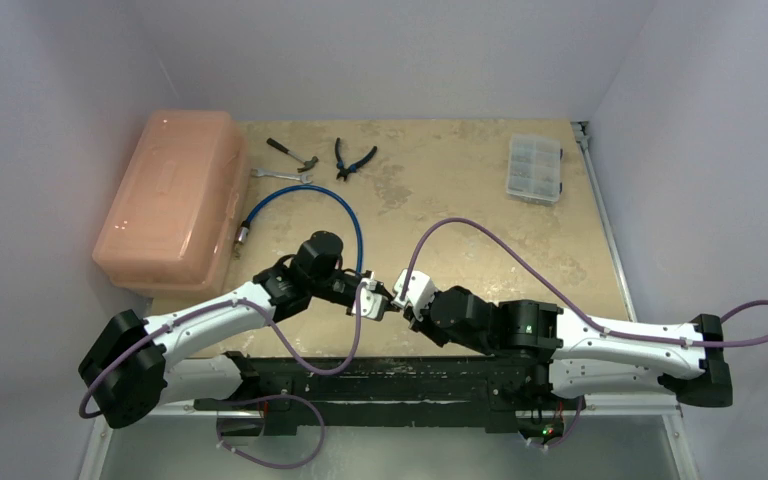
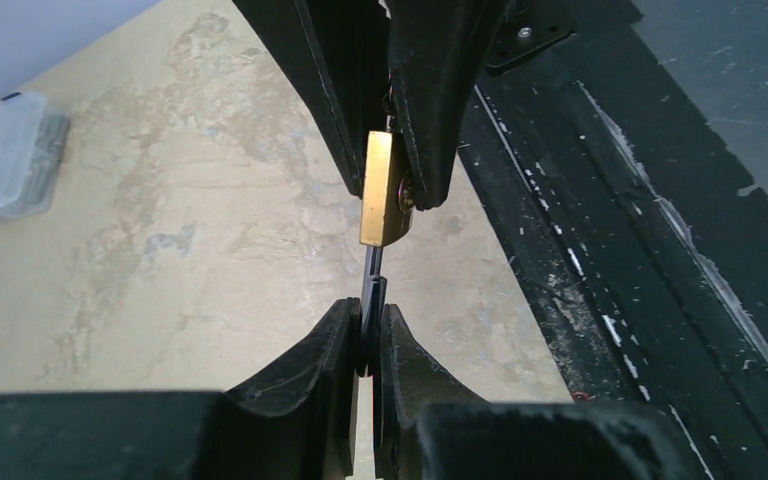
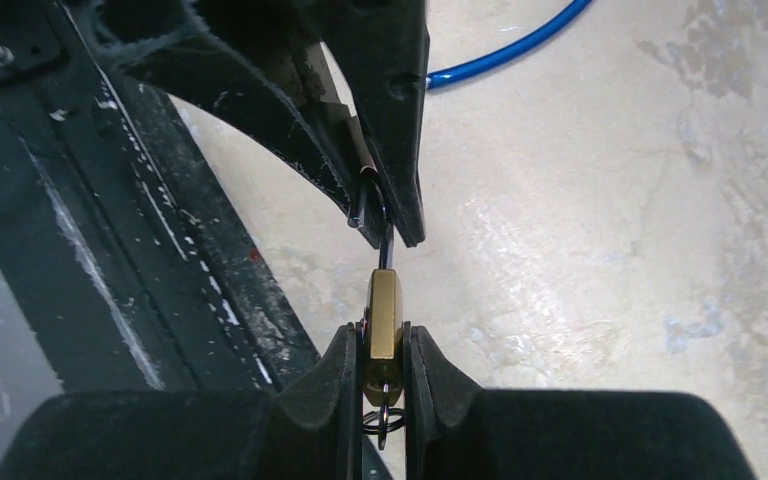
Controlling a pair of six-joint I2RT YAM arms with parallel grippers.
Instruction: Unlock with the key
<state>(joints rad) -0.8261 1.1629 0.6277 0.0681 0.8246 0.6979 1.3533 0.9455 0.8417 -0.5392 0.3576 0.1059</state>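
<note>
Next, I set the brass padlock down with my right gripper on the bare table (image 1: 401, 253) next to the blue cable.
My two grippers meet tip to tip just above the table's near edge. My right gripper (image 3: 383, 338) is shut on the small brass padlock (image 3: 384, 312), which also shows in the left wrist view (image 2: 381, 195). My left gripper (image 2: 371, 318) is shut on the thin dark shackle (image 2: 373, 285), whose leg runs straight into the padlock's end. In the right wrist view the shackle (image 3: 387, 248) reaches from the left fingers (image 3: 400, 150) down to the padlock. A small wire ring (image 3: 384, 420) hangs at the padlock's near end. In the top view the grippers are the left (image 1: 378, 301) and the right (image 1: 401, 297).
An orange toolbox (image 1: 170, 200) stands at the left. A hammer (image 1: 292, 153), a wrench (image 1: 282, 176), pliers (image 1: 353, 158) and a blue cable (image 1: 310, 200) lie behind the arms. A clear organizer box (image 1: 536, 167) sits far right. A black rail (image 1: 380, 375) runs along the near edge.
</note>
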